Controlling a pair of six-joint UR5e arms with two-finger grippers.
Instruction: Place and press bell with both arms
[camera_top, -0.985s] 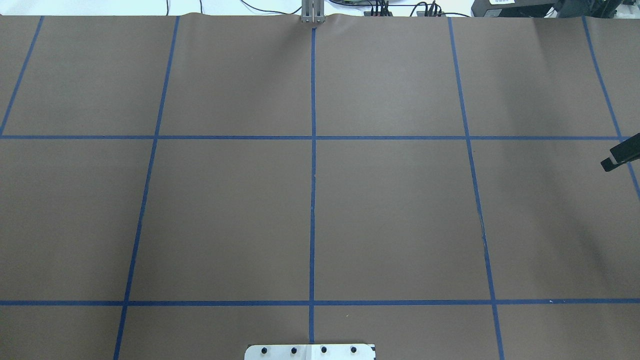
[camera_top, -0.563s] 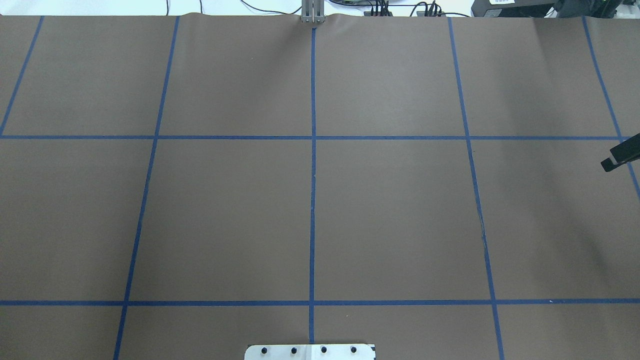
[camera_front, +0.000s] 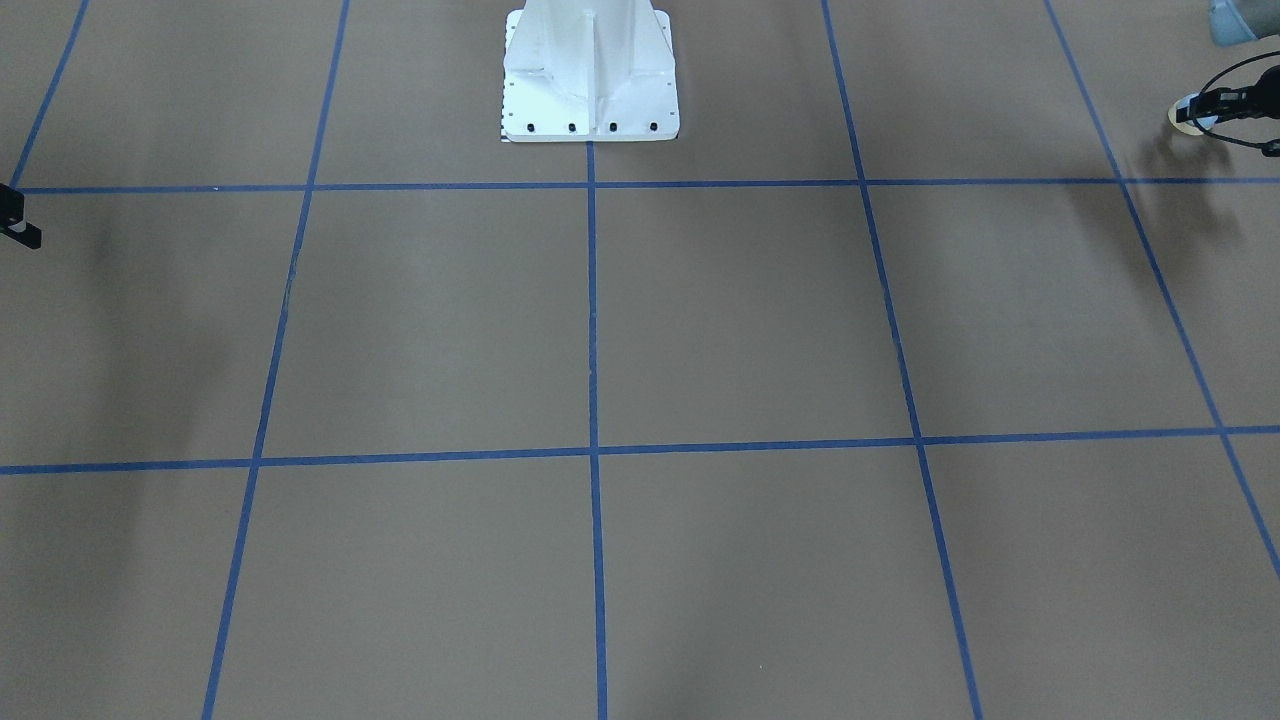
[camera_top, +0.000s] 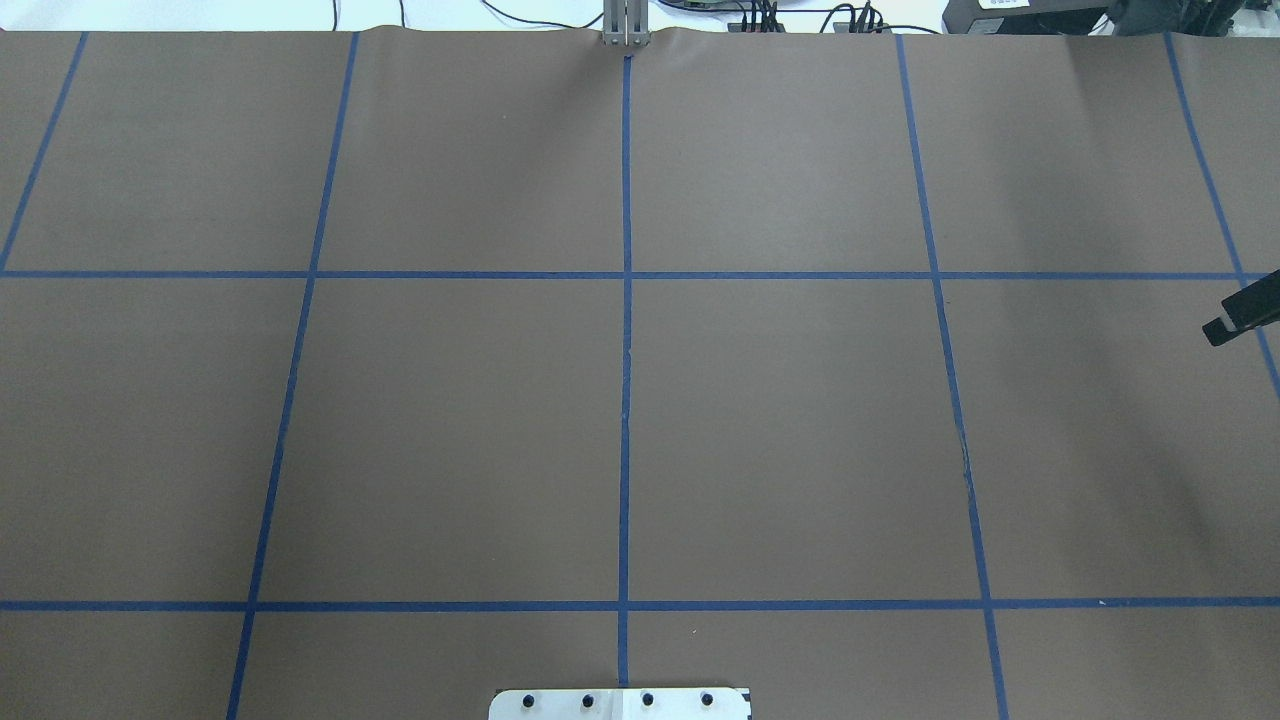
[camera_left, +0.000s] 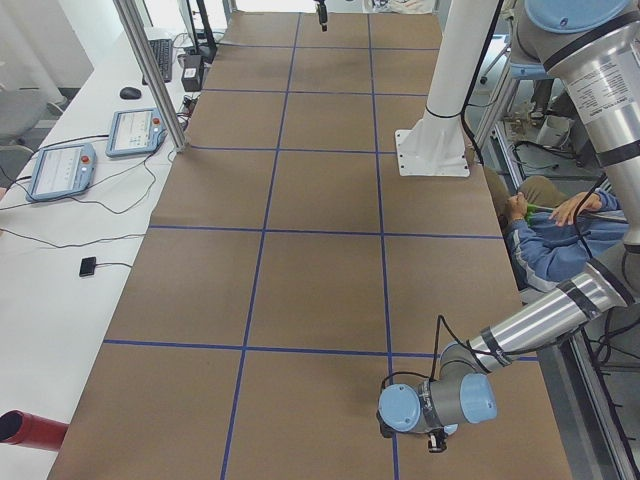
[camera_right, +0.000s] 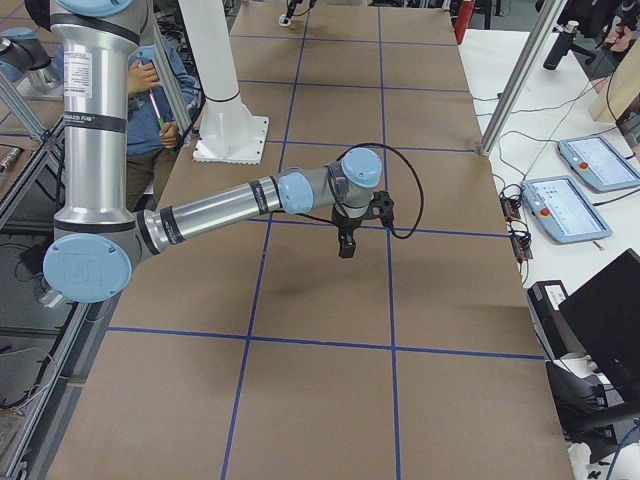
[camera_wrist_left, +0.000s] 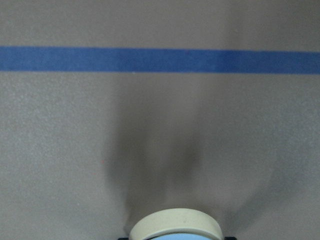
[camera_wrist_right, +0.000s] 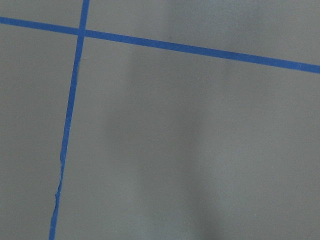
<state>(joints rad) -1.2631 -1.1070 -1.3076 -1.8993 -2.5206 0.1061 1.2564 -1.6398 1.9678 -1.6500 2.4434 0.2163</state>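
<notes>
Next, I put the bell with my left gripper on the blue tape running from the white pedestal (camera_front: 593, 347), just short of the middle crossing.
The light-blue bell with a cream base (camera_front: 1188, 115) is held in my left gripper (camera_front: 1205, 106) at the table's left end, close to the robot's side and just above the brown paper. In the left wrist view the bell's cream base rim (camera_wrist_left: 175, 226) and part of its light-blue body show at the bottom edge, the rim facing the table, and a shadow lies under it. The left arm (camera_left: 520, 335) reaches low over the table. My right gripper (camera_top: 1238, 315) hangs above the table's right end; it also shows in the exterior right view (camera_right: 347, 240). Its jaws are open and empty.
Brown paper with a blue tape grid (camera_top: 626, 400) covers the table. The white bolted pedestal (camera_front: 590, 75) stands at the robot's side in the middle. Tablets (camera_left: 135, 130) and cables lie on the white bench beside the table. A seated person (camera_left: 545, 225) is behind the robot.
</notes>
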